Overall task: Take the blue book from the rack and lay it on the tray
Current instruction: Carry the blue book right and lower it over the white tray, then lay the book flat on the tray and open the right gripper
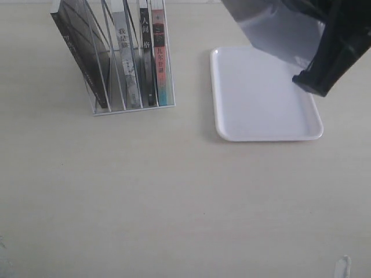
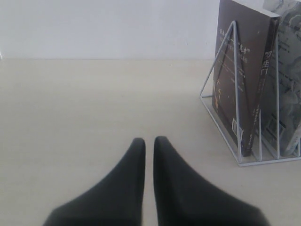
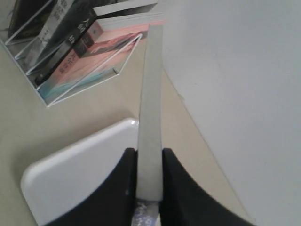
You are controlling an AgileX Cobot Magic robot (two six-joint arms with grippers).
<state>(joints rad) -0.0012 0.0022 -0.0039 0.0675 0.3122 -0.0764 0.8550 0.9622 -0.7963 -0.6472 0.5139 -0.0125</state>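
Observation:
Next, I let go of the blue book with my right gripper, flat across the middle of the white tray (image 1: 268, 83), toward its far edge.
My right gripper (image 3: 149, 153) is shut on the blue book (image 3: 150, 94), gripping it edge-on, so only its pale page edge shows there. In the exterior view the book (image 1: 272, 29) is a blurred grey-blue slab, tilted in the air over the far right part of the tray (image 1: 261, 98); the right gripper (image 1: 316, 78) holds its lower end. The white tray (image 3: 80, 165) lies flat below the book. The white wire rack (image 1: 130, 107) stands to the tray's left. My left gripper (image 2: 149, 140) is shut on nothing, low over the table, with the rack (image 2: 235, 94) off to one side.
The rack holds a leaning dark-covered book (image 1: 81, 52), a grey-spined one (image 1: 127, 63), a black-spined one (image 1: 146, 58) and a pink-and-teal-spined one (image 1: 161, 58). A white wall (image 3: 244, 94) rises close behind the tray. Bare table (image 1: 174, 197) spreads in front.

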